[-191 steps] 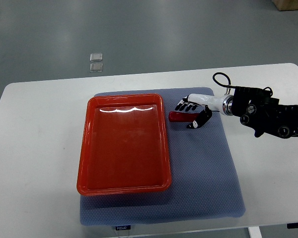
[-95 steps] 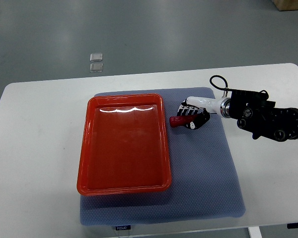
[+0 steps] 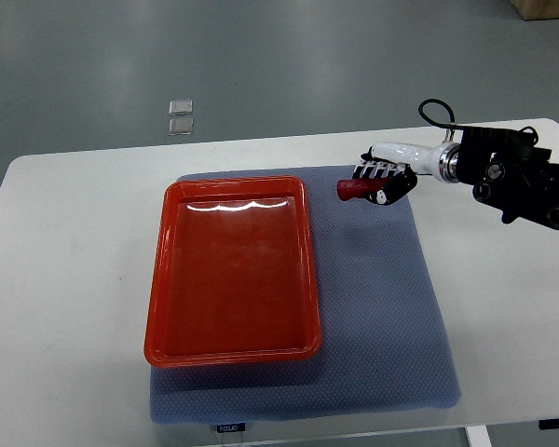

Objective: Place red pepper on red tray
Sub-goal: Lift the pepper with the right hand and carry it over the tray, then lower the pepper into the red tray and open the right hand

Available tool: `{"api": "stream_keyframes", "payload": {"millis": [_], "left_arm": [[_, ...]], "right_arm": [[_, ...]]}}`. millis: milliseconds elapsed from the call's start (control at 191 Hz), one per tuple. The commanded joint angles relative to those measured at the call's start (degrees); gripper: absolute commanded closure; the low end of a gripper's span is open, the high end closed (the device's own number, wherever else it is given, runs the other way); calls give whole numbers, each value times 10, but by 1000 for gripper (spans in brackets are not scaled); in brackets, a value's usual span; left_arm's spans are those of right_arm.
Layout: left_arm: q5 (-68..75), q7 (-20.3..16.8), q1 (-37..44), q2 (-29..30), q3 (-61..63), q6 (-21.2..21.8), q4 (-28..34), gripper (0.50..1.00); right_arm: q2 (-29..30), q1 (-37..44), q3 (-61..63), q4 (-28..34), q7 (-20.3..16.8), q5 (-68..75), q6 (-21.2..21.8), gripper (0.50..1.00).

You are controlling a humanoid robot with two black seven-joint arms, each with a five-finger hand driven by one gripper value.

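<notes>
Next, my right gripper sets the red pepper down just beyond the middle of the red tray [image 3: 233, 254]. It is now held above the mat.
A red tray [image 3: 233, 270] lies on a blue-grey mat on the white table, left of centre, with nothing in it. My right hand [image 3: 380, 181] comes in from the right edge and is shut on the red pepper [image 3: 352, 189]. It holds the pepper in the air above the mat's far right part, to the right of the tray's far right corner. Only the pepper's left end shows past the fingers [image 3: 372, 171]. The left arm is out of view.
The blue-grey mat [image 3: 382, 317] extends to the right of the tray. The white table [image 3: 65, 279] surrounds it. Two small clear squares [image 3: 180, 115] lie on the grey floor beyond the table. A black cable [image 3: 436, 114] loops above my wrist.
My right hand closed on the red pepper, lifted it off the mat and moved it up and to the right, away from the tray.
</notes>
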Motion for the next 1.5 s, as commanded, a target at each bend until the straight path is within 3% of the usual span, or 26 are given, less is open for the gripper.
{"api": "stream_keyframes", "payload": {"millis": [0, 241, 441, 750, 1028, 1442, 1495], "left_arm": [[0, 0, 0, 0, 1, 0, 0, 500], [0, 0, 0, 0, 2, 0, 0, 500], [0, 0, 0, 0, 3, -1, 0, 500], [1, 0, -1, 0, 3, -1, -9, 500], [2, 0, -1, 0, 3, -1, -13, 500], [2, 0, -1, 0, 3, -1, -13, 500], [2, 0, -1, 0, 3, -1, -13, 500]], "right_arm": [[-23, 31, 0, 26, 0, 2, 11, 1000], [-8, 89, 1, 47, 0, 33, 16, 1000], [91, 119, -3, 40, 0, 74, 11, 1000], [264, 112, -19, -42, 1, 70, -7, 1000], [265, 56, -39, -82, 7, 61, -27, 1000], [265, 16, -38, -88, 13, 39, -45, 1000], [265, 12, -38, -88, 17, 40, -52, 932]]}}
